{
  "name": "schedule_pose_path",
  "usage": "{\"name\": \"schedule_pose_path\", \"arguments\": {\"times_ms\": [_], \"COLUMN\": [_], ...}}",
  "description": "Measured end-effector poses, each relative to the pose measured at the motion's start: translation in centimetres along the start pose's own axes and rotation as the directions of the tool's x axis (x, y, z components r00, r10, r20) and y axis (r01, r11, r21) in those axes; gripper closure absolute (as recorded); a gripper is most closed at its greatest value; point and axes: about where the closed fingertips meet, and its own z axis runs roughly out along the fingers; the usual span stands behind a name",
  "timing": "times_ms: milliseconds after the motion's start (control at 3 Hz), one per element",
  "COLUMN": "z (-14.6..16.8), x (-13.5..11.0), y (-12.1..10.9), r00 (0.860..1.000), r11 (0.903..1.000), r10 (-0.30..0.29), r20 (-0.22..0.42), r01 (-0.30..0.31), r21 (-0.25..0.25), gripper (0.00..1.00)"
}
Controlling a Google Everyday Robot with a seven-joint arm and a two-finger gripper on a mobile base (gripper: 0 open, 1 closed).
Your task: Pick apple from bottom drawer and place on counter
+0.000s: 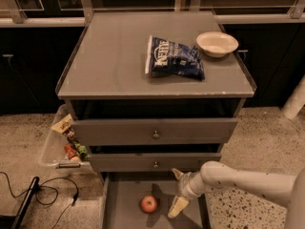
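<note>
The robot's gripper will next move to the middle of the red apple (148, 204) in the open bottom drawer and close there.
The red apple (149, 203) lies on the floor of the open bottom drawer (121, 202), near its middle. My gripper (177, 191) is over the drawer just right of the apple, apart from it, with one pale finger up and one down; its fingers are spread and hold nothing. The white arm comes in from the lower right. The grey counter (114, 56) tops the cabinet.
A blue snack bag (174, 57) and a white bowl (217, 43) sit on the counter's right side. Two upper drawers with round knobs (156, 134) are shut. A clear bin of snacks (64, 144) stands left of the cabinet. Black cables (38, 194) lie on the floor.
</note>
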Motion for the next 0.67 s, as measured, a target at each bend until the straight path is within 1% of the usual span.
{"name": "schedule_pose_path", "arguments": {"times_ms": [333,667], "z": [5.7,7.4], "x": [2.5,3.3], "y": [0.5,1.4], "r00": [0.998,0.997], "r11": [0.9983,0.9964], "r10": [0.028,0.051], "r20": [0.053,0.062], "r01": [-0.025,-0.047], "r21": [-0.053,-0.071], "gripper": [0.00,0.00]}}
